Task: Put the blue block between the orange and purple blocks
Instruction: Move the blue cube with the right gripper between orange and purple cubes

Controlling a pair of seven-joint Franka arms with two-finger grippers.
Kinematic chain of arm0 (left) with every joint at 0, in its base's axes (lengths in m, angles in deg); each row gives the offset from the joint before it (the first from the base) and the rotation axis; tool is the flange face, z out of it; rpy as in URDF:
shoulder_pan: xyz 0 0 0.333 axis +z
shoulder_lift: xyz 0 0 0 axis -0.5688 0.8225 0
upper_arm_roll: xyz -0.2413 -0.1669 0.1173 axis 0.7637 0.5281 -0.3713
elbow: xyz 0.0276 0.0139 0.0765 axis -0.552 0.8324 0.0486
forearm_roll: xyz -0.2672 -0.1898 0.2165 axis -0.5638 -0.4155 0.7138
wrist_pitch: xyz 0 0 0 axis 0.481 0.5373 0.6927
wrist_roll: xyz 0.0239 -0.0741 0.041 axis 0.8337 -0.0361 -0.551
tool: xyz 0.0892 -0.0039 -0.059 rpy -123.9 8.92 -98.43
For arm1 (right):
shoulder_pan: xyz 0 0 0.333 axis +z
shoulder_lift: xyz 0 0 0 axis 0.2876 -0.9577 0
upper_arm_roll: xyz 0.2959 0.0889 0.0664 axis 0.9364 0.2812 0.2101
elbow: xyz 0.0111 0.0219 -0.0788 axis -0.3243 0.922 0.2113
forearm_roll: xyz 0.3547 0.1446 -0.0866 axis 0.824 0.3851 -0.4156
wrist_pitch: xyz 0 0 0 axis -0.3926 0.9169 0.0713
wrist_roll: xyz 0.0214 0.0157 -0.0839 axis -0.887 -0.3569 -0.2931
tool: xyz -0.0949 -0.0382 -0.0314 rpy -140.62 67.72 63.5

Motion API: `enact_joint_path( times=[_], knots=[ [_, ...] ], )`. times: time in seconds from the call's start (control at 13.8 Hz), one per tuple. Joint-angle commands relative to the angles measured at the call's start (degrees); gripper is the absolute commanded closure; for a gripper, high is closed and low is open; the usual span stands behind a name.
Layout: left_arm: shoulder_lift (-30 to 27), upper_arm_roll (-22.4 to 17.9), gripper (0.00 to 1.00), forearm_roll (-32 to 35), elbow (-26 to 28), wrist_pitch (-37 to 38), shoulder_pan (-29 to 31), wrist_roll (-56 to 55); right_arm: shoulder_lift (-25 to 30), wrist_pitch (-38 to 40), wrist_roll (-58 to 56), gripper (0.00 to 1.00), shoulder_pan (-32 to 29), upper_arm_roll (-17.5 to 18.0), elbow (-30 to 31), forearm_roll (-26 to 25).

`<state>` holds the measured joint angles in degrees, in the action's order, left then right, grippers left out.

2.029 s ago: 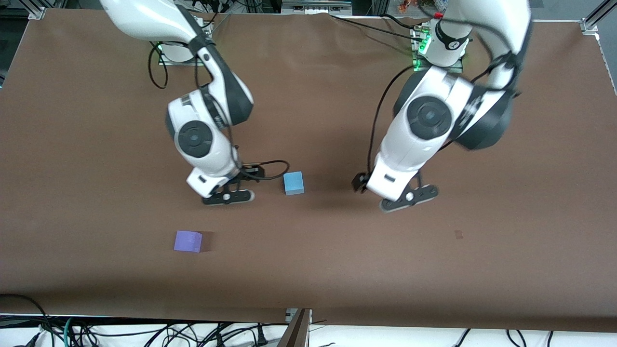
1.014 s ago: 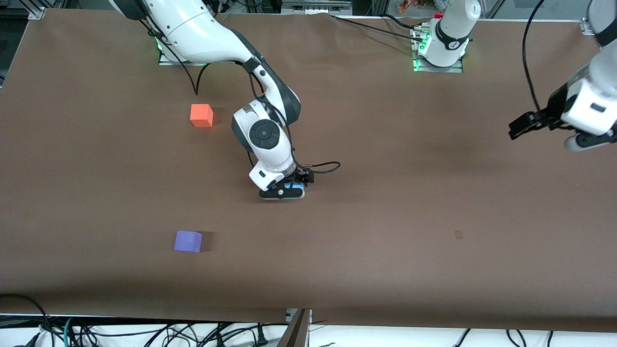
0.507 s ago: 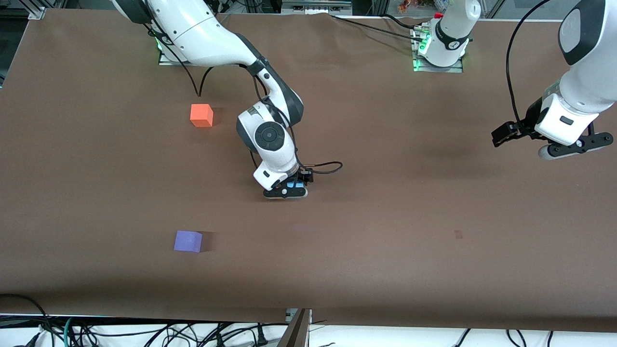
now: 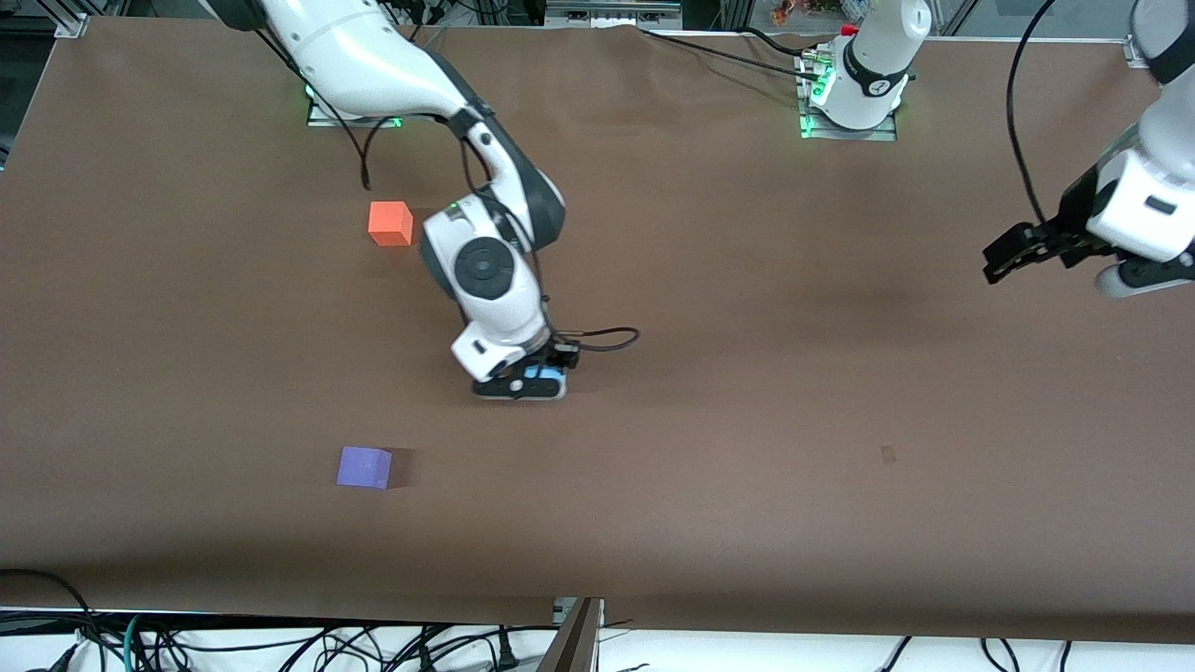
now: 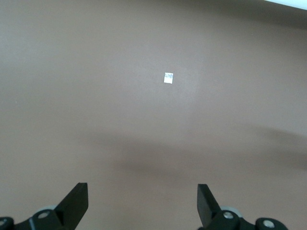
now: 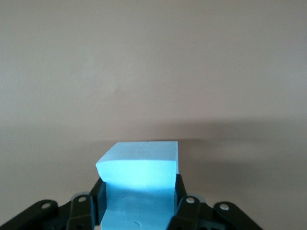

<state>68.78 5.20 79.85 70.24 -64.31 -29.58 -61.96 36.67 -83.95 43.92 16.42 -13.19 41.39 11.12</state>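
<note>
I should set the blue block on the bare table about midway [image 4: 372, 334] between the orange and purple blocks with my right gripper.
The blue block [image 4: 543, 373] is held in my right gripper [image 4: 523, 384], low over the middle of the table. In the right wrist view the fingers [image 6: 181, 199] press both sides of the blue block [image 6: 139, 165], with my right gripper [image 6: 138, 194] shut on it. The orange block [image 4: 390, 223] sits on the table toward the right arm's end, farther from the front camera. The purple block [image 4: 364, 467] sits nearer to the front camera, almost in line with the orange one. My left gripper [image 4: 1137, 277] is open and empty over the left arm's end of the table; it also shows in the left wrist view [image 5: 141, 206].
The brown table [image 4: 747, 467] has a small dark mark [image 4: 888, 455] toward the left arm's end. A small white tag [image 5: 168, 77] lies on the table under the left wrist camera. The arm bases [image 4: 854, 93] stand along the table's back edge.
My right gripper closed on the blue block and has shifted with it toward the right arm's end. The left arm swung away to its end of the table.
</note>
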Motion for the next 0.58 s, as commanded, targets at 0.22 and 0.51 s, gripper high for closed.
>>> enact_joint_path(
  times=[0.22,0.51],
  knots=[
    [1.80,-1.17,0.00,-3.52,-7.63,8.13,2.64,14.97,14.11,1.74,-17.08,0.85,-9.30,-3.60,21.19,2.30],
    [1.80,-1.34,0.00,-2.73,-7.72,8.56,2.92,14.90,20.19,-2.73,-20.70,0.85,-12.14,-5.27,33.59,2.48]
  ],
)
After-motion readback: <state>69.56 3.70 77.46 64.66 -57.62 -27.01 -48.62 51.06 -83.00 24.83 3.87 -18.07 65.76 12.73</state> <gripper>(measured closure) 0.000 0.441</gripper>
